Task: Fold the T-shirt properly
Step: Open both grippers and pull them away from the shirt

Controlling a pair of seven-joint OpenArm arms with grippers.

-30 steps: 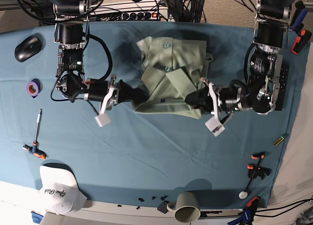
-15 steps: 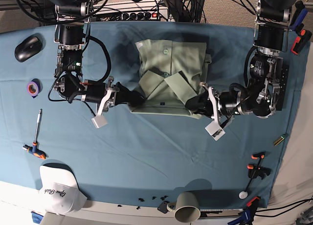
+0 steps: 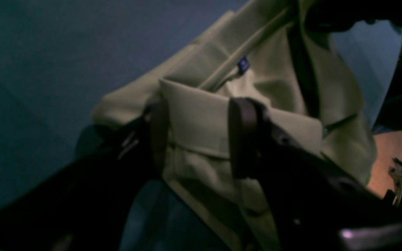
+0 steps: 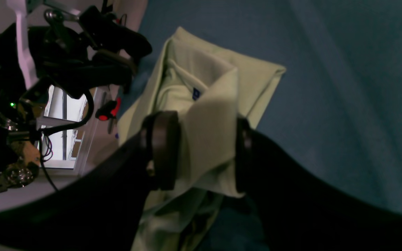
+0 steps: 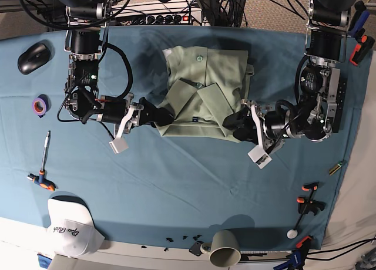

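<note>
The side edge point(image 5: 171, 72) of the T-shirt that faces the black mouse, level with the T-shirt's buttons, will be gripped next by my right gripper.
The T-shirt point(image 5: 205, 82) is pale sage green and lies folded into a compact rectangle at the table's centre, collar and buttoned placket facing up. My right gripper point(image 5: 160, 116) is at its near left corner. My left gripper point(image 5: 238, 124) is at its near right corner. In the right wrist view the T-shirt point(image 4: 204, 59) has a folded edge lying between the parted fingers point(image 4: 162, 150) of the open right gripper point(image 4: 204, 150). In the left wrist view the left gripper point(image 3: 199, 136) is open too, astride a fold of the T-shirt point(image 3: 274, 80) near its blue neck label point(image 3: 243, 64).
The blue table cloth point(image 5: 176, 182) covers the table. A black mouse point(image 5: 33, 56), a purple tape roll point(image 5: 39, 105) and a screwdriver point(image 5: 44, 161) lie at the left. A white cap point(image 5: 70, 226) and a mug point(image 5: 223, 248) sit at the near edge, and clamps point(image 5: 310, 202) lie at the near right.
Both grippers were shut on the shirt's near corners and now stand open. The near edge has stayed about where it was, and the shirt lies flatter.
</note>
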